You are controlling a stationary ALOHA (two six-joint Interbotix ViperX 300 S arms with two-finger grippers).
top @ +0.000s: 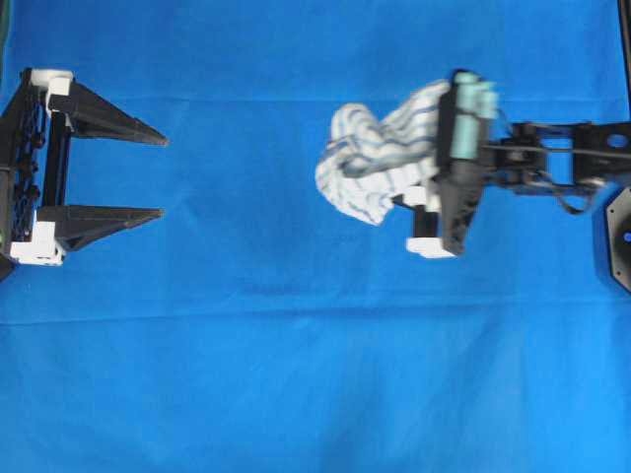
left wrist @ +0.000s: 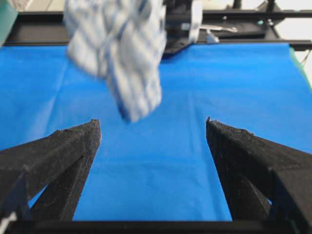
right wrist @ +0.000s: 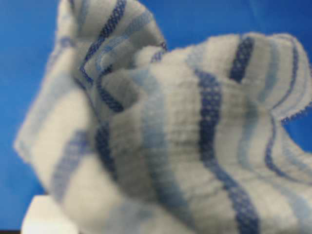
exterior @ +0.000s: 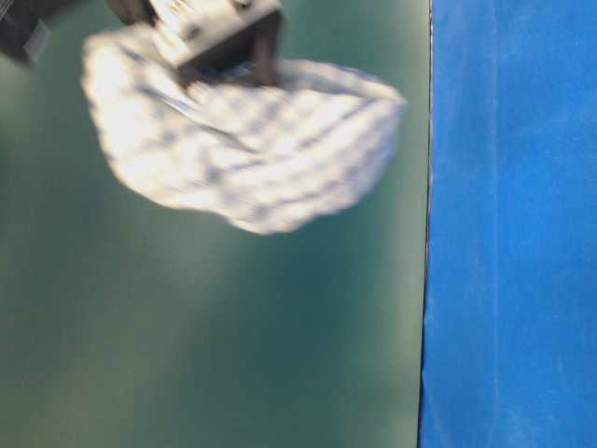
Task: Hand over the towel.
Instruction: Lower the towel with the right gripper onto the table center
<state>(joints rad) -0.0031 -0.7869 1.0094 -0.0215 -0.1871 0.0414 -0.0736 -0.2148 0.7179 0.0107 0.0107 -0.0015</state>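
Next, my right gripper lets go of the towel on the bare blue cloth [top: 312,191] between my grippers, closer to my right gripper.
The towel [top: 380,158], white with thin blue and grey stripes, hangs bunched in the air right of centre, clear of the blue cloth. My right gripper [top: 436,158] is shut on its right end, and the cloth hides the fingers. The towel [right wrist: 170,136] fills the right wrist view. At table level the towel [exterior: 252,149] droops under a dark finger [exterior: 266,51]. My left gripper [top: 164,177] stands open at the far left, pointing towards the towel and well short of it. In the left wrist view the towel [left wrist: 122,53] hangs ahead of the empty left gripper [left wrist: 153,126], up and to the left.
A large plain blue cloth [top: 315,374] covers the table. A black frame [left wrist: 243,29] runs along its far edge behind the right arm. A black base plate [top: 616,236] sits at the right edge. A green backdrop [exterior: 187,355] stands beside the table.
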